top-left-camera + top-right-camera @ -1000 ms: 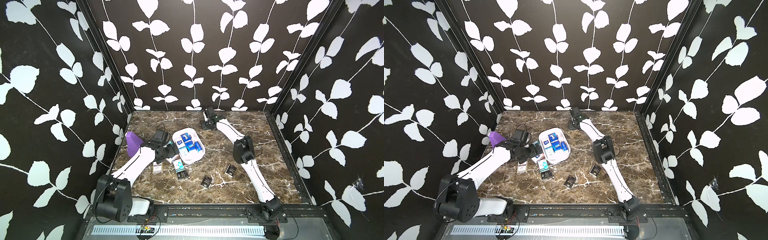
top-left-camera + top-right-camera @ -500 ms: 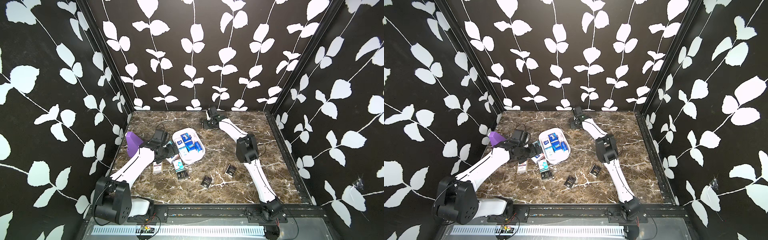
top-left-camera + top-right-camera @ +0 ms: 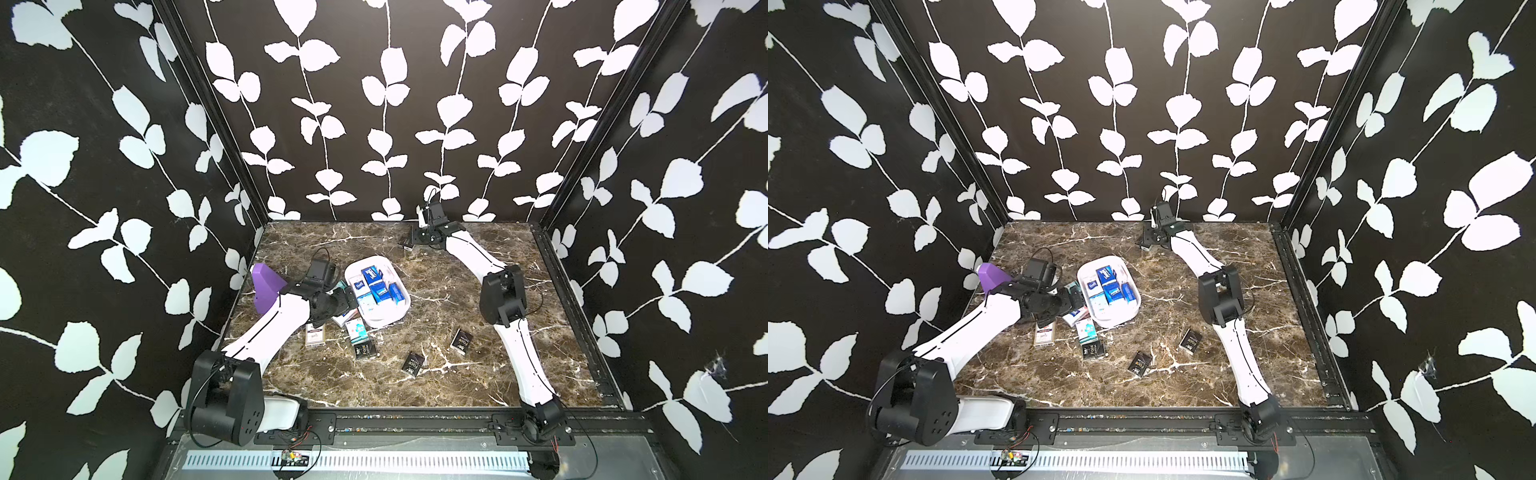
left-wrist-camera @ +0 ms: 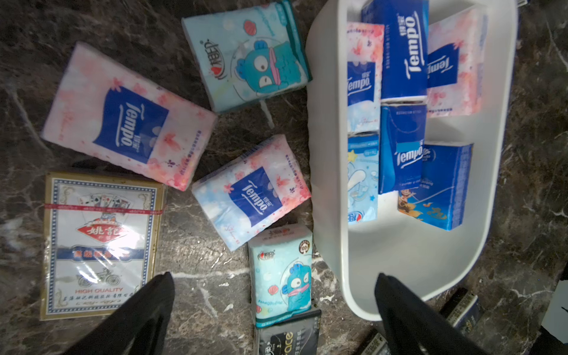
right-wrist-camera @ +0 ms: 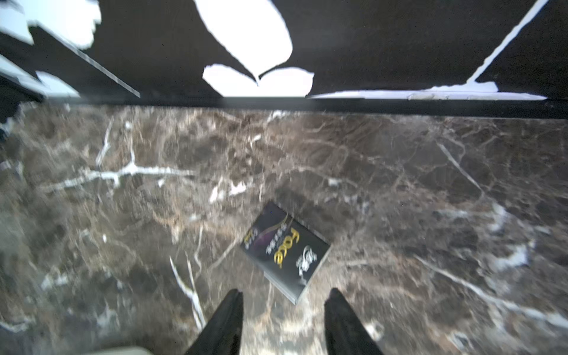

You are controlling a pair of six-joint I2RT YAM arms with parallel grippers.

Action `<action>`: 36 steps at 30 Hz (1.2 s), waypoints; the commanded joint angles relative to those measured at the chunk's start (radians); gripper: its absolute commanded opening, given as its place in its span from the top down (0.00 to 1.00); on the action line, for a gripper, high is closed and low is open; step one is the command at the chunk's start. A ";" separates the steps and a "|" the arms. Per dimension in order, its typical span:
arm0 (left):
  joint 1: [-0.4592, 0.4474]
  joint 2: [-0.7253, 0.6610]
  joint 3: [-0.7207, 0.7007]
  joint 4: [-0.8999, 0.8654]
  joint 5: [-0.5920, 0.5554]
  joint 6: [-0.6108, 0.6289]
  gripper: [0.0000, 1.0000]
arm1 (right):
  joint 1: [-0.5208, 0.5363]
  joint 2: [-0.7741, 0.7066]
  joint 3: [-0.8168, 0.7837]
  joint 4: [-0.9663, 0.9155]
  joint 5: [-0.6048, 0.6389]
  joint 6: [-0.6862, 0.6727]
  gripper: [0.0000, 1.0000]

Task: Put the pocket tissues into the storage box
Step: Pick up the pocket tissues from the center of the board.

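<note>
The black pack at the back lies crooked to the fingers of the robot's right gripper, so that gripper should turn and pinch the black pack's white-logo end [image 5: 309, 267].
The white storage box [image 3: 383, 322] [image 3: 1113, 323] [image 4: 325, 159] holds several blue and pink-printed pocket tissues [image 4: 402, 52]. Outside it lie pink packs [image 4: 129, 116], teal packs [image 4: 281, 270] and black packs [image 3: 412, 363]. My left gripper [image 4: 273, 282] [image 3: 347, 299] hovers open beside the box's left side. A teal pack and a black pack [image 4: 287, 335] lie below its jaws. My right gripper [image 5: 284, 296] [image 3: 417, 241] hovers near the back wall, open and empty. A black pack [image 5: 284, 249] [image 3: 405, 245] lies flat just ahead of its fingertips.
A purple wedge block [image 3: 266, 286] stands at the left wall behind my left arm. A wrapped deck of playing cards [image 4: 98, 242] [image 3: 314, 334] lies left of the loose packs. More black packs [image 3: 461, 341] [image 3: 365, 349] lie on the marble toward the front.
My right arm's elbow has swung a little to the right while its gripper stayed near the back wall. The left arm has hardly moved.
</note>
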 commanded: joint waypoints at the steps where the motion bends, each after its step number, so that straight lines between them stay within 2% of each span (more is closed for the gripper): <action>1: 0.005 0.007 0.016 0.002 0.006 0.006 0.01 | -0.024 0.097 0.090 0.062 -0.048 0.101 0.50; 10: 0.008 0.003 0.017 -0.004 -0.001 -0.002 0.01 | -0.048 0.300 0.337 0.068 -0.082 0.300 0.53; 19: 0.009 -0.007 0.012 0.003 -0.004 -0.021 0.01 | -0.035 0.286 0.260 0.045 -0.171 0.329 0.55; 29: 0.009 -0.038 -0.013 0.018 -0.006 -0.046 0.01 | -0.002 0.247 0.206 -0.034 -0.158 0.285 0.52; 36: 0.009 -0.057 -0.027 0.019 -0.014 -0.051 0.01 | 0.028 0.152 0.051 -0.051 -0.129 0.211 0.42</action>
